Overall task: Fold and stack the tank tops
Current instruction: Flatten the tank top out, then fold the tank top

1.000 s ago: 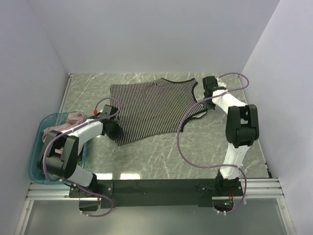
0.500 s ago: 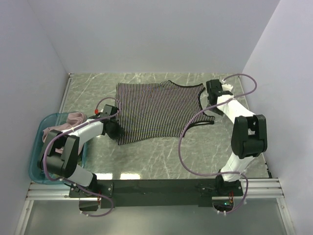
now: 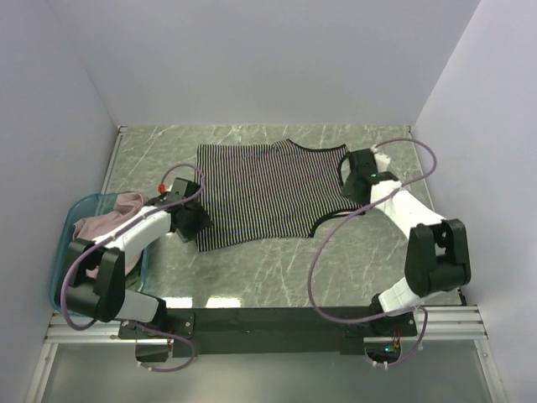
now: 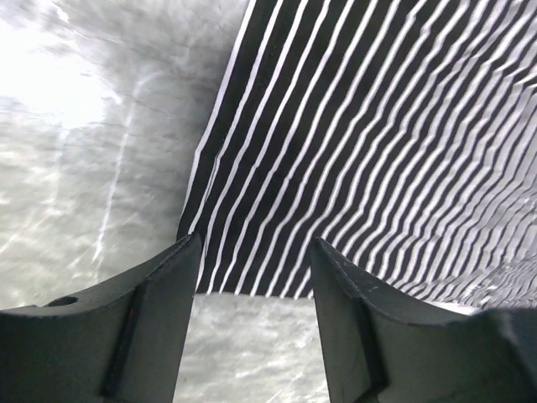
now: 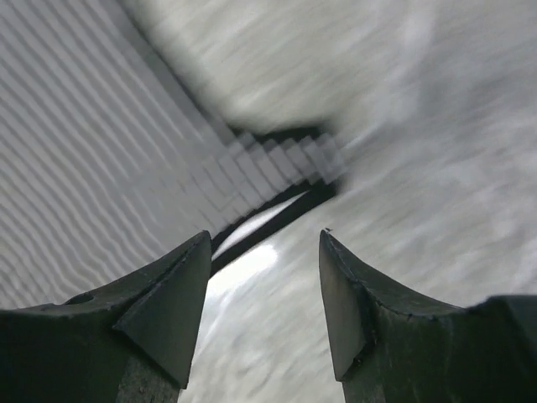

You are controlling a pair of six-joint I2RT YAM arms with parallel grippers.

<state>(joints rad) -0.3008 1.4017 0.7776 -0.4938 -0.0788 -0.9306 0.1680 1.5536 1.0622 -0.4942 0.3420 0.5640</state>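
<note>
The robot's right gripper needs to close on the near underarm corner [image 3: 311, 235] of the striped tank top, where the black armhole edge meets the tank top's side.
A black-and-white striped tank top [image 3: 268, 191] lies spread flat on the marble table, neck and straps to the right. My left gripper [image 3: 198, 228] stands open at its near-left hem corner. In the left wrist view the striped cloth [image 4: 377, 143] ends just past the open left gripper [image 4: 257, 243], with bare table between the fingers. My right gripper [image 3: 357, 186] hovers open by the shoulder straps. The blurred right wrist view shows the right gripper [image 5: 264, 235] holding nothing, the dark-edged strap [image 5: 285, 164] just beyond it. A dusty pink tank top [image 3: 113, 214] lies crumpled in the tub.
A teal plastic tub [image 3: 63, 281] sits at the table's left near edge, under my left arm. White walls close the table in at the left, back and right. A purple cable [image 3: 323, 252] loops from the right arm over the table.
The striped top was pulled rightward and flattened. Both grippers have let go: the right one opened first and drew back toward me, then the left one opened at the hem corner.
</note>
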